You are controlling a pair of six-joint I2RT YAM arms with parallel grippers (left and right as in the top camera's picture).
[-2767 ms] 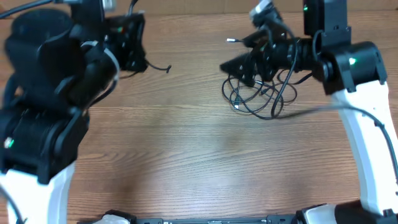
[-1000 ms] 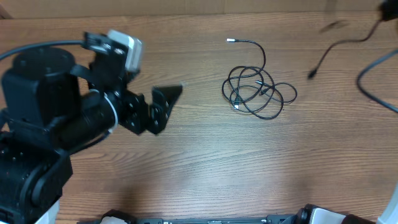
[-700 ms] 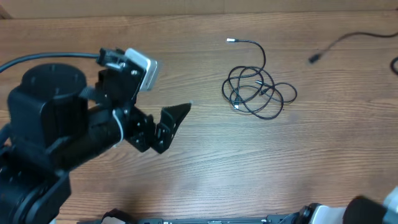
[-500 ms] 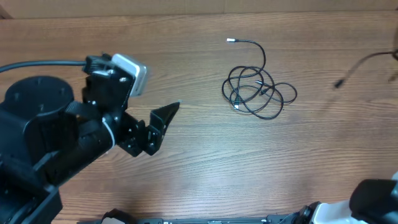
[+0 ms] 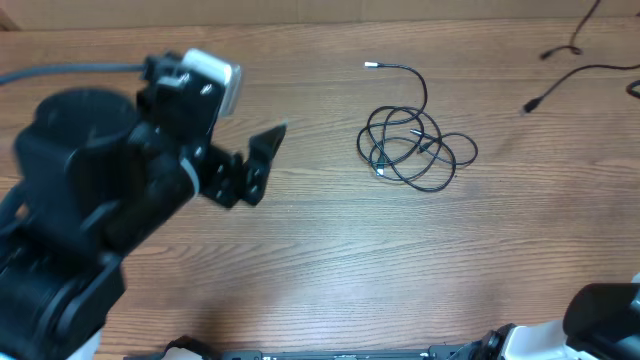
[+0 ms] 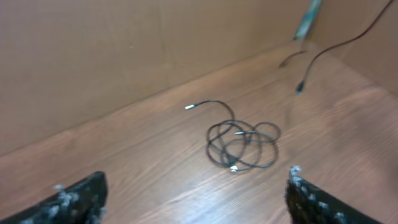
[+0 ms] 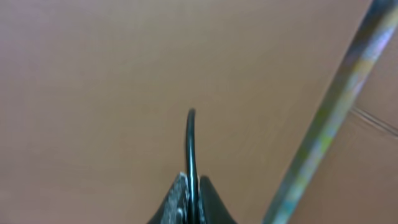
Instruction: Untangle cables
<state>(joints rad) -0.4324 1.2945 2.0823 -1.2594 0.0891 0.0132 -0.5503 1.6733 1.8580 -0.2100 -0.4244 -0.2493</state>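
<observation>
Next, I let go of the thin black piece of cable with my right gripper on the bare wood [image 5: 619, 112] next to the curl of the separate cable.
A looped tangle of thin black cables [image 5: 416, 146] lies on the wooden table right of centre, one plug end [image 5: 370, 66] pointing to the far left. My left gripper [image 5: 266, 160] hovers open and empty to its left; in the left wrist view the tangle [image 6: 240, 145] lies ahead between the spread fingertips [image 6: 87, 194]. A separate cable [image 5: 568, 80] hangs free at the far right. My right gripper [image 7: 191, 185] is out of the overhead view and shut on a thin black cable strand [image 7: 189, 140] that rises between its fingers.
The left arm's bulky black body [image 5: 90, 200] covers the table's left side. A brown cardboard wall [image 6: 124, 56] stands behind the table. The right arm's base [image 5: 605, 315] shows at the bottom right corner. A blurred shiny bar [image 7: 336, 106] crosses the right wrist view.
The left arm has swung in toward the middle, gripper now open. The loose cable at the right has swung back in toward the top right. The tangle has not moved.
</observation>
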